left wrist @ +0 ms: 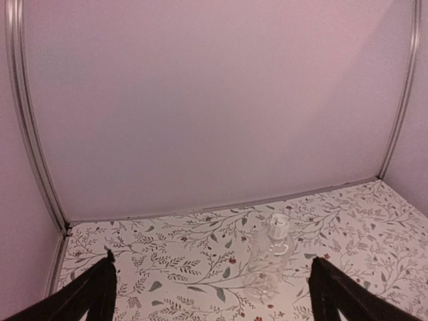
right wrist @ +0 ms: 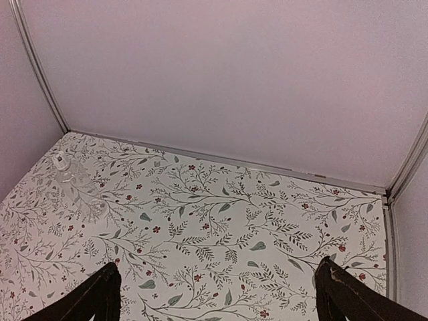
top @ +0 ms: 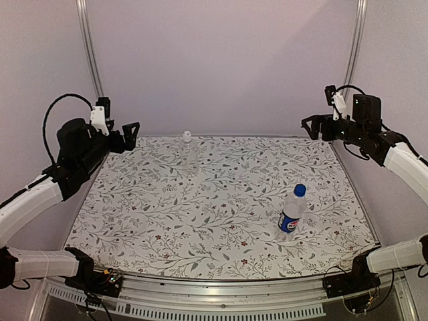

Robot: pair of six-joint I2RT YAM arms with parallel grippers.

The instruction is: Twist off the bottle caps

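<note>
The Pepsi bottle has a cap that needs unscrewing. So next, I need to move my right gripper to the bottle and close it on its bright blue cap [top: 299, 190].
A Pepsi-labelled clear bottle [top: 292, 215] with a bright blue cap [top: 299, 190] stands upright at the front right of the floral mat. A plain unlabelled clear bottle [top: 188, 155] with a white cap [top: 187, 136] stands upright near the back, left of centre. It also shows in the left wrist view [left wrist: 269, 263] with its cap [left wrist: 278, 225], and small in the right wrist view [right wrist: 75, 182]. My left gripper [top: 127, 138] is open and empty, raised at the back left. My right gripper [top: 314, 127] is open and empty, raised at the back right.
The floral mat [top: 221, 207] covers the table inside white walls with metal corner posts [top: 89, 47]. A metal rail [top: 221, 294] runs along the front edge between the arm bases.
</note>
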